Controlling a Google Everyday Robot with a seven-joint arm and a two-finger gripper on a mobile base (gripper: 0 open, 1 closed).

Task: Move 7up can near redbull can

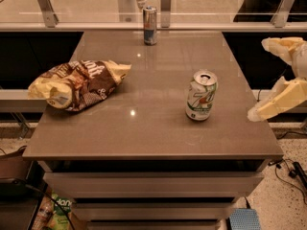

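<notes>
The 7up can should be my gripper's next stop, and I will close it around the middle of the can's body point(201, 97), between the can's rim and base.
The 7up can point(201, 96), short, white with green lettering and a dented side, stands upright on the right half of the grey table point(153, 133). The redbull can point(150, 25), tall, slim, blue and silver, stands upright at the table's far edge near the middle. My gripper point(259, 78) is at the right edge of the view, beyond the table's right side and level with the 7up can. Its two cream fingers point(278, 99) are spread wide apart and hold nothing. It is a short way to the right of the 7up can and does not touch it.
A crumpled brown and yellow chip bag point(76, 84) lies on the table's left side. A glass railing with metal posts point(165, 6) runs behind the far edge. Drawers point(153, 181) sit under the tabletop. Cables point(292, 169) lie on the floor at right.
</notes>
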